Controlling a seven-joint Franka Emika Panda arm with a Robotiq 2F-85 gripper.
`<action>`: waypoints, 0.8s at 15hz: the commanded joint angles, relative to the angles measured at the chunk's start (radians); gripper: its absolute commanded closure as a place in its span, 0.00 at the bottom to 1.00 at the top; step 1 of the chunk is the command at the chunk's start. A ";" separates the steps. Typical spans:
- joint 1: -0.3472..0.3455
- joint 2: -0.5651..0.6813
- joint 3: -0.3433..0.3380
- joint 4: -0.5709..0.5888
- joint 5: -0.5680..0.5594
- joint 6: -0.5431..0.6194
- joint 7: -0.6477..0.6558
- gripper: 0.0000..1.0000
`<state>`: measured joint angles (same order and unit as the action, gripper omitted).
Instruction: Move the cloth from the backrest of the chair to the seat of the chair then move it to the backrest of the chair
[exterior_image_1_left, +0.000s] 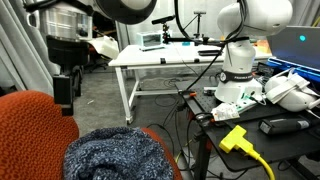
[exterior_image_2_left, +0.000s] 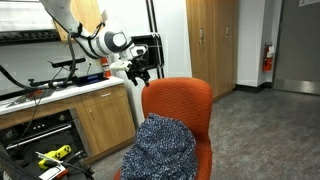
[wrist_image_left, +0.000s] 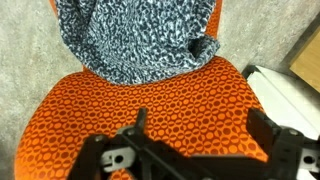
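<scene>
The cloth needs to go back onto the chair's backrest. Next, my gripper should move down to the cloth's edge (exterior_image_1_left: 78, 145) (wrist_image_left: 178, 61) beside the backrest and close there.
The orange-red chair shows in both exterior views, with its backrest (exterior_image_1_left: 28, 130) (exterior_image_2_left: 180, 100) upright. The mottled blue-grey cloth (exterior_image_1_left: 115, 155) (exterior_image_2_left: 160, 150) lies bunched on the seat (exterior_image_2_left: 205, 165) and covers most of it. My gripper (exterior_image_1_left: 65, 85) (exterior_image_2_left: 138, 70) is open and empty, up near the top of the backrest and apart from the cloth. In the wrist view the open fingers (wrist_image_left: 200, 135) hover over bare orange upholstery (wrist_image_left: 150, 95), with the cloth (wrist_image_left: 135, 40) beyond them at the top of the picture.
A white table (exterior_image_1_left: 160, 55) and a white robot base (exterior_image_1_left: 245, 50) stand behind the chair, beside a bench with a yellow plug (exterior_image_1_left: 235, 138) and cables. Wooden counter cabinets (exterior_image_2_left: 100, 115) sit next to the chair. Grey carpet (exterior_image_2_left: 260, 130) stretches beyond.
</scene>
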<state>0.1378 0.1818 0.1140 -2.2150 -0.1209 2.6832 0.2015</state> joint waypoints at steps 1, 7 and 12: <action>0.026 0.056 -0.027 -0.023 -0.040 0.082 0.040 0.00; 0.056 0.222 -0.077 0.014 -0.062 0.173 0.027 0.00; 0.094 0.391 -0.111 0.080 -0.049 0.218 0.002 0.00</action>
<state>0.1933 0.4636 0.0357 -2.2055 -0.1662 2.8661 0.2123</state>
